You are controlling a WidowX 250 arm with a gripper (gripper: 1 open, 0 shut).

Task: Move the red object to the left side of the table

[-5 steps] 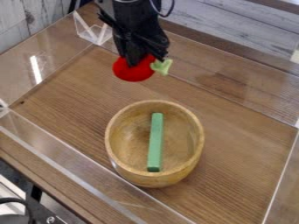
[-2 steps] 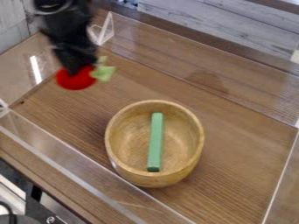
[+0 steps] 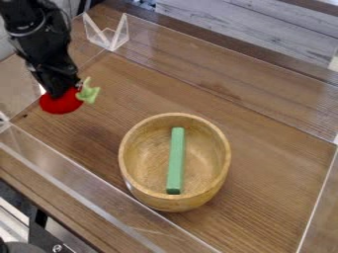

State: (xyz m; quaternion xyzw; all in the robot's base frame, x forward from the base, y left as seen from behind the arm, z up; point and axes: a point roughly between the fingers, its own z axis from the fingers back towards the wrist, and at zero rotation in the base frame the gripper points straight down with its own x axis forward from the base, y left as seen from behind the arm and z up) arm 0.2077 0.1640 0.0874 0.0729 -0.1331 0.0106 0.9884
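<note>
The robot's gripper should release the red object on the brown table point(image 3: 63, 114) next to the acrylic wall, away from the wooden bowl.
The red object point(image 3: 55, 101), a small round soft toy with a light-green leafy tip, hangs at the left side of the brown wood-grain table point(image 3: 271, 124), close to the left acrylic wall. My gripper point(image 3: 62, 83) comes down on it from above, black fingers shut on its top. The toy sits just above or at the tabletop; I cannot tell whether it touches.
A wooden bowl point(image 3: 132, 158) stands at the front centre with a green stick point(image 3: 176, 158) lying in it. Clear acrylic walls point(image 3: 106, 35) border the table on all sides.
My gripper has carried the red object from the table's back centre leftward and toward the front, down to the left wall. Bowl and green stick have not moved.
</note>
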